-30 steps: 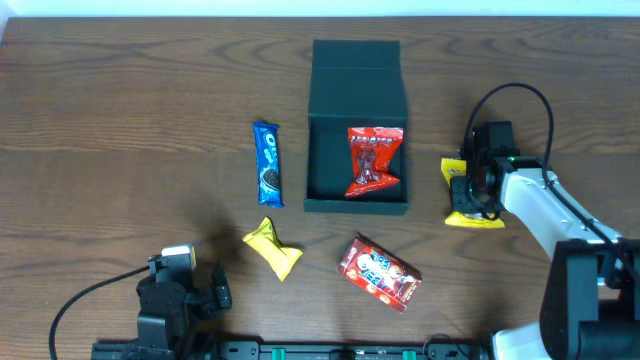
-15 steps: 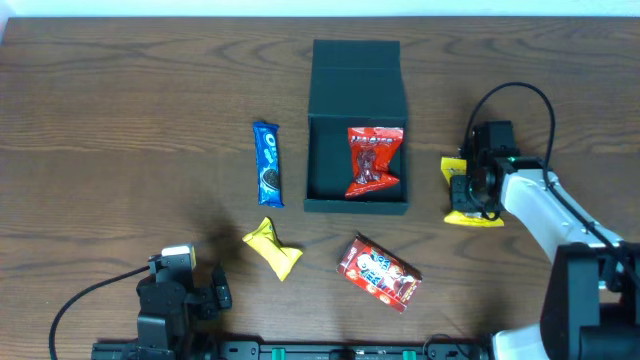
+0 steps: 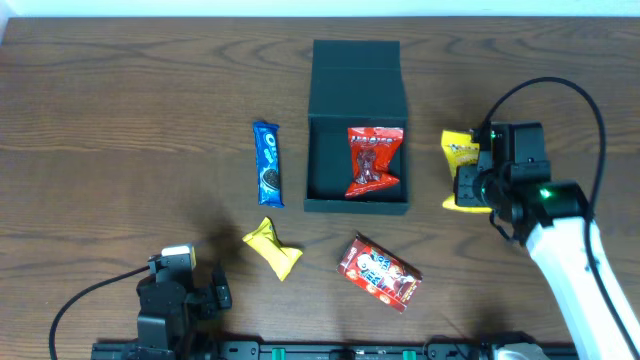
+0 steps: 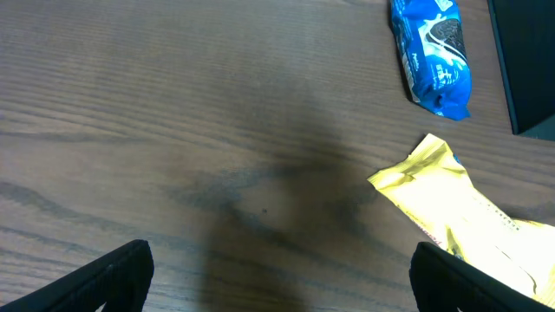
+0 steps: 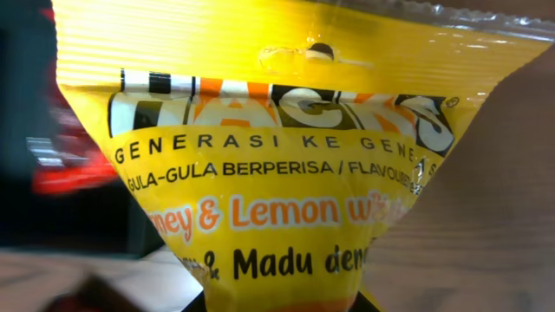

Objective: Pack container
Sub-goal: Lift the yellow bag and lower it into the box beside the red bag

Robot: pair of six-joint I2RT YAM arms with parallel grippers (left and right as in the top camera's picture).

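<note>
Next, my right gripper lets go of the yellow candy packet in the container's empty side (image 3: pixel 333 166), the one nearest the blue Oreo packet.
The container (image 3: pixel 357 75) stands open at the table's middle, lid flap folded back, with a red snack packet (image 3: pixel 374 160) inside. My right gripper (image 3: pixel 470 186) is just right of it, shut on the middle of a yellow candy packet (image 3: pixel 460 152). That packet (image 5: pixel 286 156) fills the right wrist view, pinched between the jaws at the bottom edge, and the container (image 5: pixel 26 130) is a dark blur at the left. My left gripper (image 4: pixel 282 290) rests open over bare wood at the front left, holding nothing.
A blue Oreo packet (image 3: pixel 267 164) lies left of the container. A small yellow packet (image 3: pixel 272 247) and a red snack packet (image 3: pixel 379 272) lie in front of it. In the left wrist view the Oreo packet (image 4: pixel 431 54) and the small yellow packet (image 4: pixel 468 217) lie to the right.
My right gripper has closed on the yellow candy packet and lifted it off the table, and the arm has swung round. The left arm has not moved.
</note>
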